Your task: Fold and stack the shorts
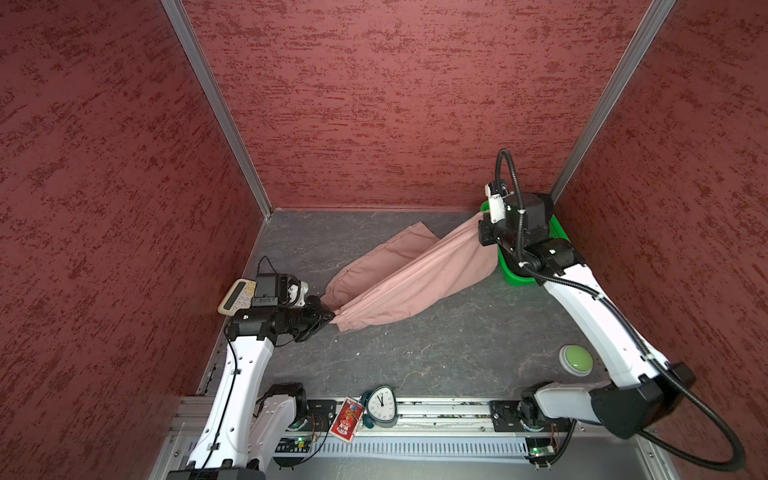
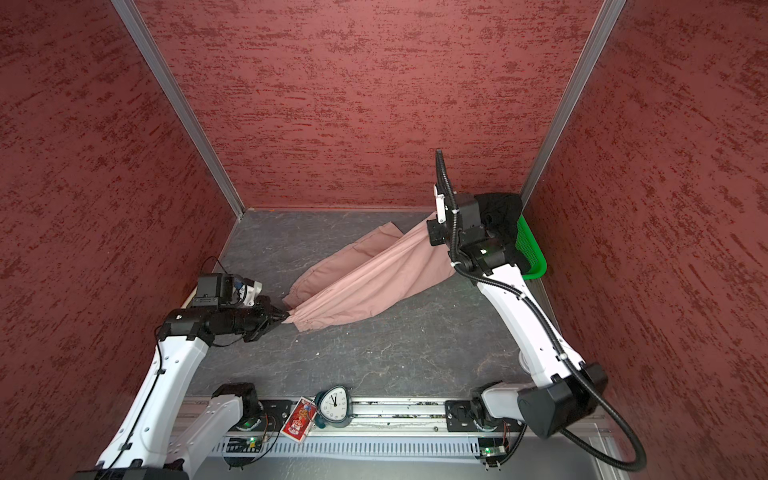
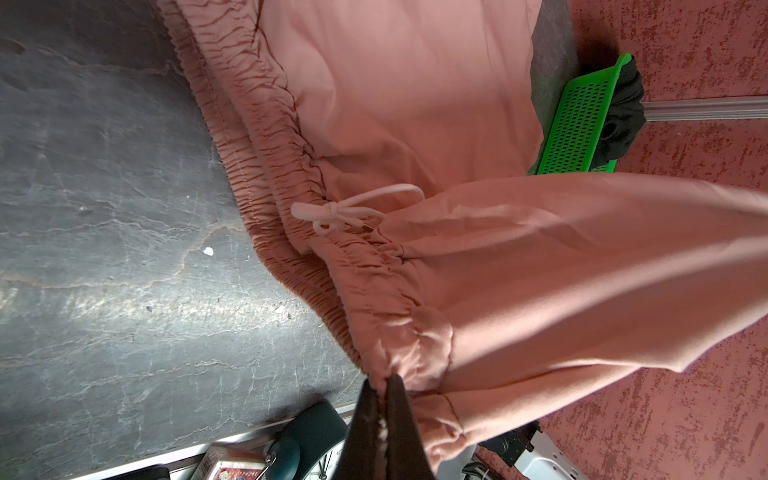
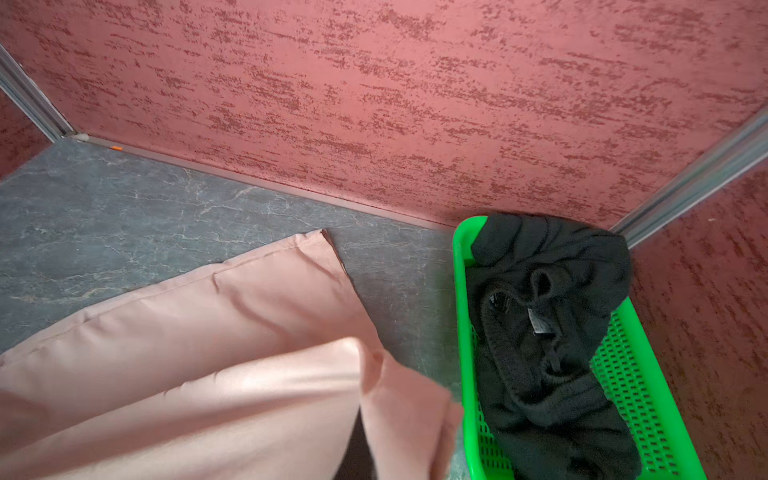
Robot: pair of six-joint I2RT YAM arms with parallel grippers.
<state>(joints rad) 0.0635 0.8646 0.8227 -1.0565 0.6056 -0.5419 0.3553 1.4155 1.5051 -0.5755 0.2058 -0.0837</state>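
The robot's right gripper will release the raised leg end on the back corner of the flat pink leg (image 1: 418, 225) (image 4: 315, 241). The raised end is still held high and short of that corner, so it's too early to let go.
The dusty pink shorts (image 1: 399, 274) (image 2: 357, 274) hang stretched across the grey table between both arms. My left gripper (image 1: 332, 316) (image 2: 286, 316) (image 3: 382, 380) is shut on a corner of the gathered waistband, low at the left. A white drawstring bow (image 3: 332, 212) shows on the waistband. My right gripper (image 1: 484, 224) is raised at the back right, shut on a leg end; pink cloth (image 4: 208, 332) covers its fingers in the right wrist view. The other leg lies flat on the table. The black shorts (image 4: 548, 332) (image 2: 500, 216) lie crumpled in the green basket (image 4: 461, 332) (image 1: 519, 278).
A calculator (image 1: 235, 297) lies behind the left wrist by the left wall. A green push button (image 1: 575, 359) sits at the right. A clock (image 1: 382, 407) and a red card pack (image 1: 345, 422) rest on the front rail. Red walls close three sides.
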